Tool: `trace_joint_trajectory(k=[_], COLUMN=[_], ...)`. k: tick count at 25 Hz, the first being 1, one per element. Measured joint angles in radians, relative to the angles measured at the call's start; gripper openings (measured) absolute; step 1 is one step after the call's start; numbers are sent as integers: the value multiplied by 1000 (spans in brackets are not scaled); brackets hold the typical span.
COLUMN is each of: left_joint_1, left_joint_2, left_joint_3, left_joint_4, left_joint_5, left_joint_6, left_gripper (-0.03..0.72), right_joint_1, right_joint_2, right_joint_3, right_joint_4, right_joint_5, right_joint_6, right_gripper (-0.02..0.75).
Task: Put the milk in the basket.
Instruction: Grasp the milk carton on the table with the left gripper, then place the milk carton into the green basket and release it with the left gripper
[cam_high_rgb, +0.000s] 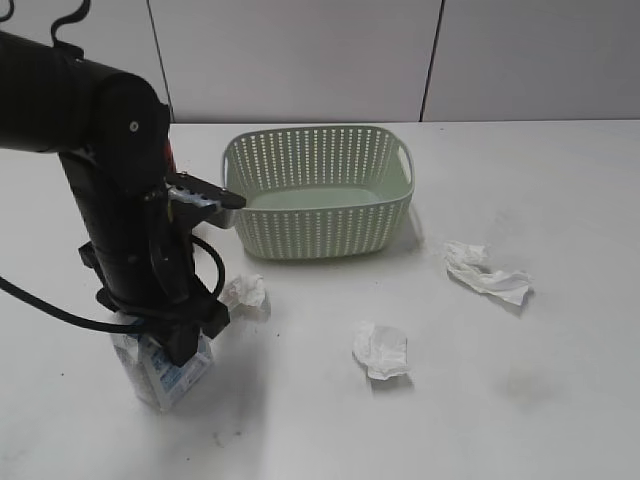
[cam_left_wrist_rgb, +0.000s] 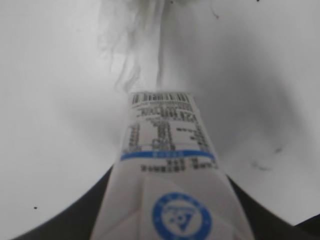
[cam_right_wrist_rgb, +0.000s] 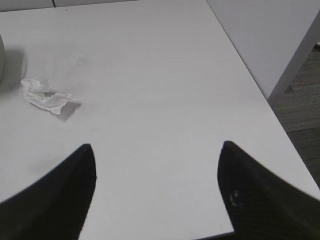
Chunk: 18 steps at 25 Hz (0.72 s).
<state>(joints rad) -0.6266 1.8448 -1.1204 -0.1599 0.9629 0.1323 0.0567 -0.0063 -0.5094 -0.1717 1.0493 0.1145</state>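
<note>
My left gripper is going to release the milk, now held over the white table, inside the pale green basket's half (cam_high_rgb: 291, 203) nearest my left arm, by the front side of the basket.
The milk (cam_high_rgb: 172, 378) is a small white carton with blue print, held slightly tilted over the white table at the front left. My left gripper (cam_high_rgb: 165, 338) comes down on it from above and is shut on its top. In the left wrist view the milk (cam_left_wrist_rgb: 162, 150) fills the space between the dark fingers (cam_left_wrist_rgb: 165, 220). The pale green basket (cam_high_rgb: 320, 232) stands empty at the back middle, to the right of and beyond the milk. My right gripper (cam_right_wrist_rgb: 156, 150) is open and empty over bare table; it does not show in the exterior view.
Crumpled white tissues lie on the table: one (cam_high_rgb: 245, 292) just right of the left arm, one (cam_high_rgb: 381, 350) at the front middle, one (cam_high_rgb: 485, 272) to the right of the basket, also in the right wrist view (cam_right_wrist_rgb: 46, 95). The table's edge (cam_right_wrist_rgb: 260, 100) runs at the right.
</note>
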Motion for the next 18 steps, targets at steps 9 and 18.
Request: trace_joint_trajectory(k=[9,18], left_joint_1=[0,4], left_joint_2=[2,24], left_joint_3=[-318,-700], left_joint_4=[3,88], left_joint_5=[248,83], left_joint_6=[0,0], left_gripper=[325,325], right_joint_1=[0,0], right_joint_2=[0,0], right_joint_3=[0,0], right_joint_4=[0,0], right_joint_5=[0,0], right_joint_6=[0,0], right_gripper=[587,586])
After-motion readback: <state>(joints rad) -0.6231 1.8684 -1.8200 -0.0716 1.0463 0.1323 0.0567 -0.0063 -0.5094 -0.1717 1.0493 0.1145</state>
